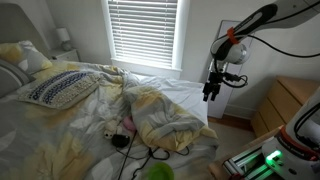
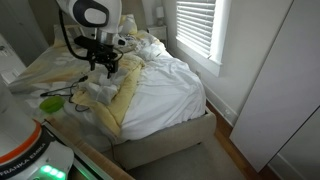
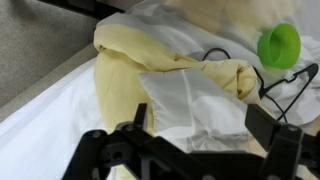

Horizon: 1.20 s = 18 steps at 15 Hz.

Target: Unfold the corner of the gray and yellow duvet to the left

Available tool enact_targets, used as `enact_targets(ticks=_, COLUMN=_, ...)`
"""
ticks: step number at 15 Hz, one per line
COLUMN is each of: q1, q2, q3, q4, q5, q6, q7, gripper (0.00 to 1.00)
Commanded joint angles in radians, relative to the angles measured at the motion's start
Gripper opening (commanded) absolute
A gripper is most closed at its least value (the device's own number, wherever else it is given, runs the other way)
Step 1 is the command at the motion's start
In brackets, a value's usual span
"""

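The robot's gripper will close on the gray-white flap's pointed corner [image 1: 191,116] [image 3: 153,88], the one that lies on the yellow fabric of the duvet, away from the green round object.
The duvet [image 1: 165,115] lies rumpled on the bed, pale yellow with a gray-white reverse; it also shows in an exterior view [image 2: 125,97] and in the wrist view [image 3: 120,75]. Its corner [image 3: 190,100] is a folded-over gray-white flap, creased, lying on the yellow fabric. My gripper [image 3: 200,128] is open and is still well above this flap. In both exterior views the gripper [image 1: 211,92] [image 2: 103,63] hangs over the bunched end of the duvet near the bed's edge. It holds nothing.
A navy-and-white patterned pillow [image 1: 58,88] lies at the head of the bed. The white sheet [image 2: 170,85] covers the mattress beside the duvet. A green round object [image 3: 279,45] and a black cable [image 3: 215,55] lie next to the corner. A wooden dresser [image 1: 285,100] stands beside the bed.
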Motion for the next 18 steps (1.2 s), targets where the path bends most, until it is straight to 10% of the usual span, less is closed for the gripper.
enact_targets(ticks=1, q1=-0.030, q2=0.108, q3=0.031, q4=0.059, q5=0.065, q6=0.010, q7=-0.072, gripper=1.00)
enact_targets(ticks=18, q1=-0.238, q2=0.605, q3=0.179, q4=0.323, q5=0.162, q6=0.079, q7=-0.252, gripper=1.00)
